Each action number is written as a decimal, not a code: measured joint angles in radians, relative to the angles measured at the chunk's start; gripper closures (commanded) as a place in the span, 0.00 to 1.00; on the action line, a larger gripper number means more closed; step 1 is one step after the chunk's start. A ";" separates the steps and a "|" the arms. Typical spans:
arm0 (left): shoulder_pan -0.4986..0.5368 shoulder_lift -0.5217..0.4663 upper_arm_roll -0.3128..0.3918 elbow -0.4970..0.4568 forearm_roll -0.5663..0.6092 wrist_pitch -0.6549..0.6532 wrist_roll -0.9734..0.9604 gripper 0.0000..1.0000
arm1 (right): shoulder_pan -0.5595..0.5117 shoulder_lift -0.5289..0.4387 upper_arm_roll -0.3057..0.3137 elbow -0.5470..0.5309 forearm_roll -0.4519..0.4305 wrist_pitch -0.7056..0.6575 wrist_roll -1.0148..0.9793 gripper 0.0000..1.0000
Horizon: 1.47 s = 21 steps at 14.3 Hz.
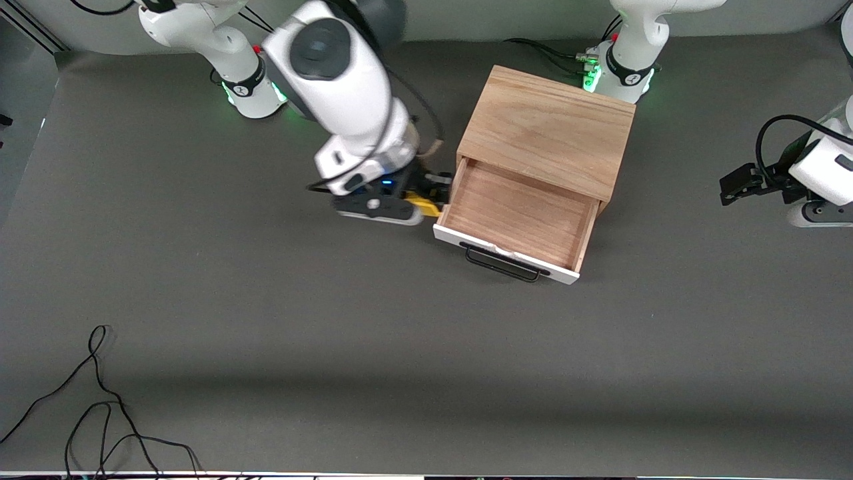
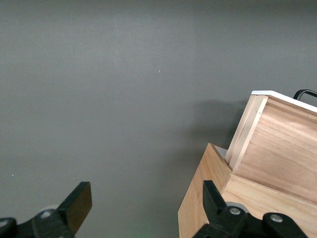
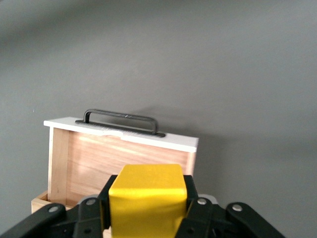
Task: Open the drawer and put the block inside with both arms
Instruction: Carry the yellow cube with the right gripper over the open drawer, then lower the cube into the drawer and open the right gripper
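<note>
Next, my right gripper releases the yellow block on the drawer's bare bottom (image 1: pixel 492 211), between the drawer's white front and the cabinet.
The drawer (image 1: pixel 520 213) is pulled out of the light oak cabinet (image 1: pixel 546 130), and its reddish-brown inside is bare. Its white front and black handle (image 1: pixel 501 265) face the front camera. My right gripper (image 1: pixel 426 200) is shut on the yellow block (image 1: pixel 424 203) and holds it well above the table, beside the drawer's side wall toward the right arm's end. In the right wrist view the block (image 3: pixel 147 198) sits between the fingers, with the drawer (image 3: pixel 124 153) past it. My left gripper (image 1: pixel 733 187) is open and empty, waiting over the table toward the left arm's end; the left wrist view shows it (image 2: pixel 144 198) beside the cabinet (image 2: pixel 208 198).
A loose black cable (image 1: pixel 100 407) lies on the grey table near the front edge toward the right arm's end. The arm bases (image 1: pixel 250 87) stand along the table's back edge.
</note>
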 measured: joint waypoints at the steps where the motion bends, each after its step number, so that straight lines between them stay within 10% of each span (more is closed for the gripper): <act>1: 0.000 0.000 0.000 0.000 0.000 -0.001 0.013 0.00 | 0.025 0.035 -0.001 0.004 0.000 0.032 0.023 0.80; 14: 0.000 -0.008 0.004 0.002 -0.022 -0.019 0.030 0.00 | 0.179 0.285 -0.007 0.010 -0.055 0.196 0.309 0.63; 16: 0.000 -0.008 0.004 0.002 -0.022 -0.020 0.030 0.00 | 0.186 0.289 -0.007 0.010 -0.055 0.197 0.317 0.09; 17: 0.000 -0.008 0.004 0.002 -0.022 -0.020 0.030 0.00 | 0.189 0.289 -0.007 0.010 -0.055 0.197 0.326 0.00; 21: 0.000 -0.008 0.004 0.002 -0.023 -0.022 0.030 0.00 | 0.192 0.289 -0.007 0.010 -0.075 0.201 0.341 0.00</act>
